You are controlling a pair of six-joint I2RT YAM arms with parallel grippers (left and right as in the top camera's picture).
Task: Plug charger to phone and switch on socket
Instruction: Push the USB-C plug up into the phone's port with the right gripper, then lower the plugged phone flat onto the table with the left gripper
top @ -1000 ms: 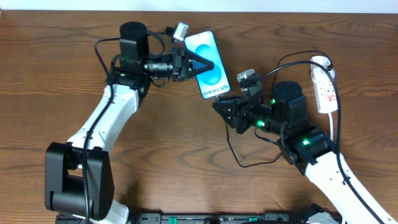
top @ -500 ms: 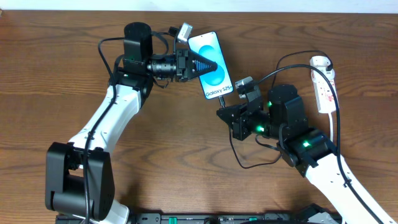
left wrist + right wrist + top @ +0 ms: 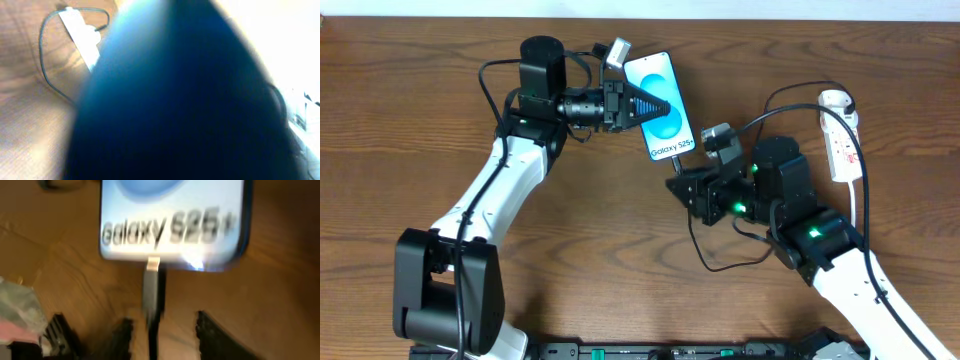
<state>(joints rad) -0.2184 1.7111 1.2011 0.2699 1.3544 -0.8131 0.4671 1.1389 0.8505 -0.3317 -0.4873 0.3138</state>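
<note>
I need to use my left gripper to release the phone so that it lies flat on the brown wooden table (image 3: 694, 172) beneath the fingers of my left gripper.
The phone (image 3: 666, 132), blue screen with "Galaxy S25" text, is held tilted at the upper middle of the table by my left gripper (image 3: 655, 104), which is shut on its left part. In the left wrist view a dark blue blur fills the middle of the frame. The charger's plug tip (image 3: 152, 264) sits at the phone's (image 3: 172, 225) bottom edge. Its thin black cable (image 3: 693, 232) runs back between the open fingers of my right gripper (image 3: 165, 321), with a gap on both sides. The right gripper (image 3: 682, 172) is just below the phone. The white socket strip (image 3: 842, 135) lies at the far right.
The charger cable loops on the brown wooden table (image 3: 620, 260) below the right arm and runs up to the socket's rounded end (image 3: 834, 99). The socket and a cable loop also show in the left wrist view (image 3: 80, 35). A pale object (image 3: 17, 310) is in the background at the left edge of the right wrist view.
The left gripper carried the phone slightly right. The right gripper drew back a little from the phone's bottom edge, its fingers apart around the cable.
</note>
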